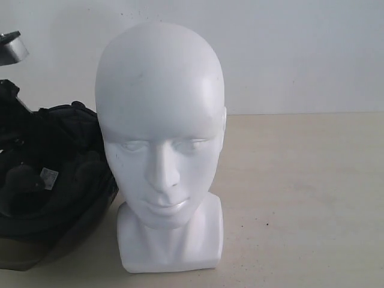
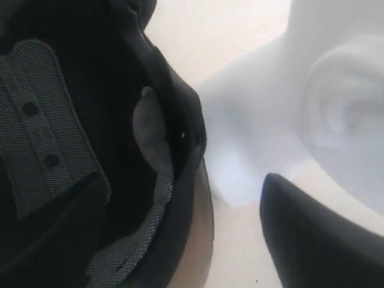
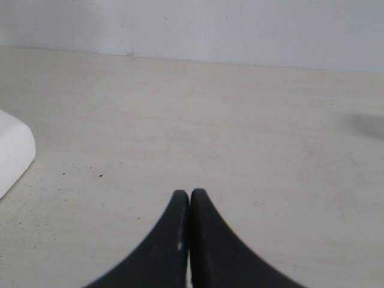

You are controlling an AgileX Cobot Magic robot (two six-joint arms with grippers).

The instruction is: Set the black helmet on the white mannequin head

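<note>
The upper rim of the black helmet point(image 1: 57, 112) point(image 2: 181, 204), near the white mannequin head, will be gripped by my left gripper, with one finger inside the padded opening.
The white mannequin head point(image 1: 161, 138) stands upright on its neck base in the middle of the table, facing the exterior camera. The black helmet point(image 1: 51, 180) lies at its left, touching it, with its padded opening and small white label toward the camera and its smoky visor point(image 1: 36, 252) low. In the left wrist view my left gripper point(image 2: 186, 198) is open and straddles the helmet's rim point(image 2: 180, 150). One finger point(image 2: 312, 240) is outside, beside the mannequin's neck point(image 2: 240, 144) and ear. The other shows dimly inside the lining. My right gripper point(image 3: 189, 195) is shut and empty above bare table.
The left arm point(image 1: 11, 51) reaches down from the upper left behind the helmet. A pale wall runs along the back of the beige table point(image 1: 300, 198). A corner of the mannequin's base point(image 3: 13, 153) shows in the right wrist view, well away from the right gripper.
</note>
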